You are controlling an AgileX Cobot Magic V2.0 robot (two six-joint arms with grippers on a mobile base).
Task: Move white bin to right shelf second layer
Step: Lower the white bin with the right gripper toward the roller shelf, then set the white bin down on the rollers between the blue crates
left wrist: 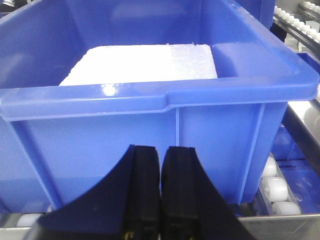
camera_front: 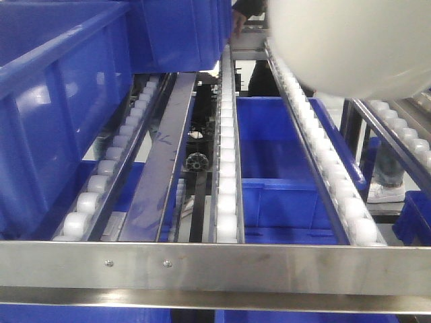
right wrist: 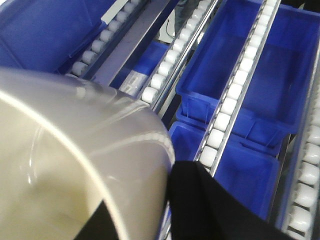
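The white bin will go down across the roller tracks over the lower blue crates [camera_front: 300, 232], against the steel front rail, from my right gripper.
The white bin [camera_front: 350, 40] hangs above the roller lanes at the top right of the front view; only its rounded base shows there. In the right wrist view it [right wrist: 75, 155] fills the left half, with my right gripper [right wrist: 150, 210] shut on its rim, one finger inside the wall and one outside. The shelf level has lanes of white rollers [camera_front: 227, 168] in metal tracks and a flat steel front rail [camera_front: 215, 266]. My left gripper [left wrist: 161, 165] is shut and empty, just in front of a blue crate [left wrist: 150, 100].
Blue crates [camera_front: 74, 101] sit on the left lanes. More blue crates [camera_front: 283, 168] lie on the level below, also in the right wrist view [right wrist: 250, 75]. White foam [left wrist: 140, 62] lies inside the left crate. A person's hand [camera_front: 238, 20] and shoe [camera_front: 385, 192] show behind the rack.
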